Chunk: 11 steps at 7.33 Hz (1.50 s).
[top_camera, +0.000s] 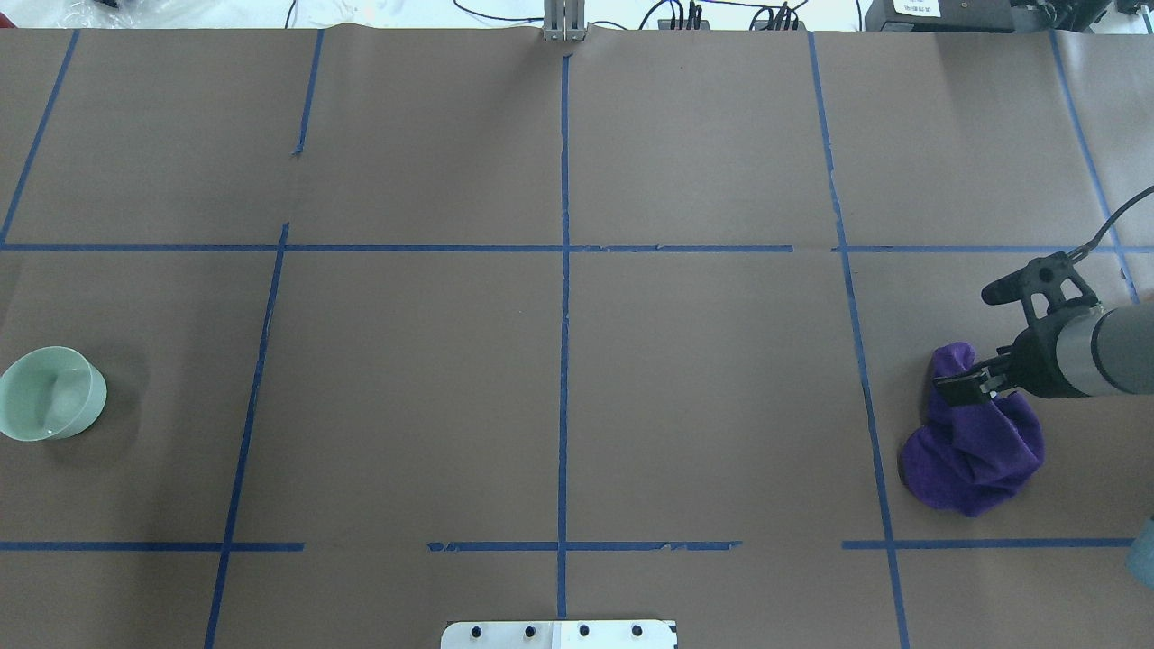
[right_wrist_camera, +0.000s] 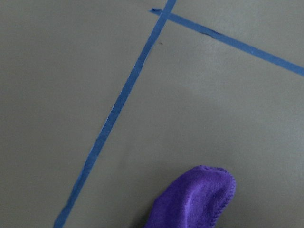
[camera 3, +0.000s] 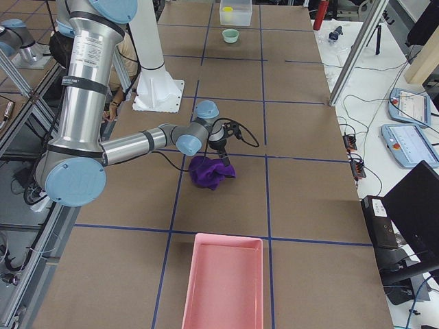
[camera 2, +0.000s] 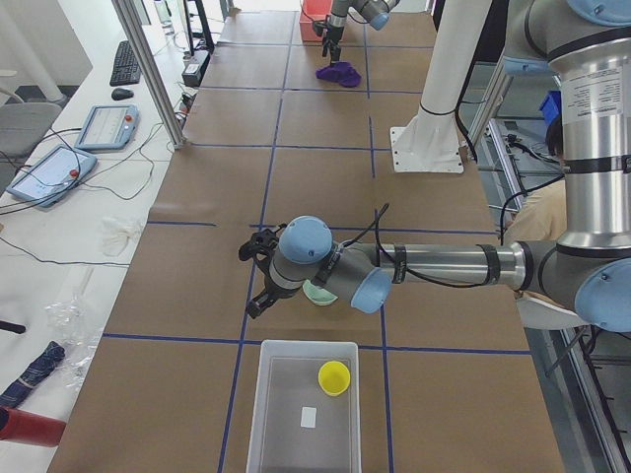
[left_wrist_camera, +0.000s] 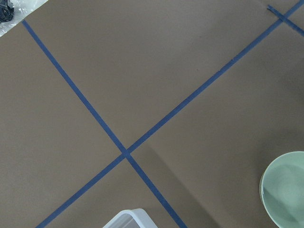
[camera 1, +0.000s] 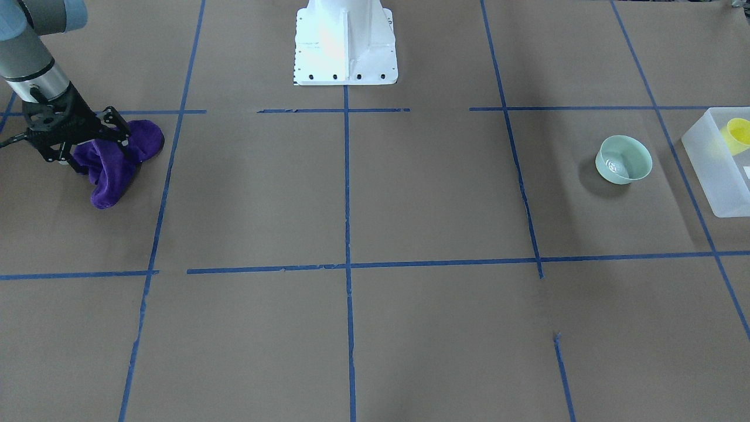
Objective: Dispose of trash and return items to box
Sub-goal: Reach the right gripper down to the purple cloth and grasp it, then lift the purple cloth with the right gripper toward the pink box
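Observation:
The mint-green bowl is next for my left gripper. It should go there and close on the bowl's rim (camera 1: pixel 647 169) (left_wrist_camera: pixel 264 198), on the side facing the frosted box.
The mint-green bowl (camera 1: pixel 624 159) stands upright on the brown table, beside the frosted box (camera 1: pixel 712 170). The yellow cup (camera 1: pixel 738 135) is inside the box; it also shows in the exterior left view (camera 2: pixel 333 376). The bowl shows in the overhead view (top_camera: pixel 50 394) and the left wrist view (left_wrist_camera: pixel 287 190). My left gripper (camera 2: pixel 258 281) hovers high up, well away from the bowl; it is open. My right gripper (camera 1: pixel 88 152) is at the far end of the table, open over the bunched purple cloth (camera 1: pixel 117 167), which rests on the table.
A pink tray (camera 3: pixel 226 281) stands at the table's end beyond the cloth. The white robot base (camera 1: pixel 345 47) is at the middle of the robot's side. Blue tape lines cross the table. Monitors, tablets and cables lie along the operators' side.

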Each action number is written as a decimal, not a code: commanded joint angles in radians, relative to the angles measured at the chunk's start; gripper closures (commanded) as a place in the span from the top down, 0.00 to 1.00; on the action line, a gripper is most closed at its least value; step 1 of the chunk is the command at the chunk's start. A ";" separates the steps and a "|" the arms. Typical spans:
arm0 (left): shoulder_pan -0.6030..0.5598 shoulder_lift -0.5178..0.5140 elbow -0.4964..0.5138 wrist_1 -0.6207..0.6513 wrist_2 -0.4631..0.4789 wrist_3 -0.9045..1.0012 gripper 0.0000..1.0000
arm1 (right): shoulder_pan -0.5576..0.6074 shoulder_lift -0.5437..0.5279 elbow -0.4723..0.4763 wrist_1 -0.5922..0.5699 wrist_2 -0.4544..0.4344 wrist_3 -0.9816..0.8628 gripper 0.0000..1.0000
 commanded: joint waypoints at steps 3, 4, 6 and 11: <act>-0.001 -0.021 0.000 0.001 -0.001 -0.012 1.00 | -0.095 -0.047 -0.037 0.000 -0.047 -0.018 0.00; -0.001 -0.026 0.000 0.001 -0.001 -0.021 1.00 | -0.098 -0.056 -0.035 0.000 -0.088 -0.063 0.00; -0.001 -0.026 0.000 0.001 0.000 -0.031 1.00 | -0.021 -0.082 -0.037 -0.005 -0.075 -0.259 0.00; 0.003 -0.067 -0.031 -0.004 0.004 -0.225 1.00 | 0.794 0.052 -0.040 -0.486 0.257 -1.238 0.00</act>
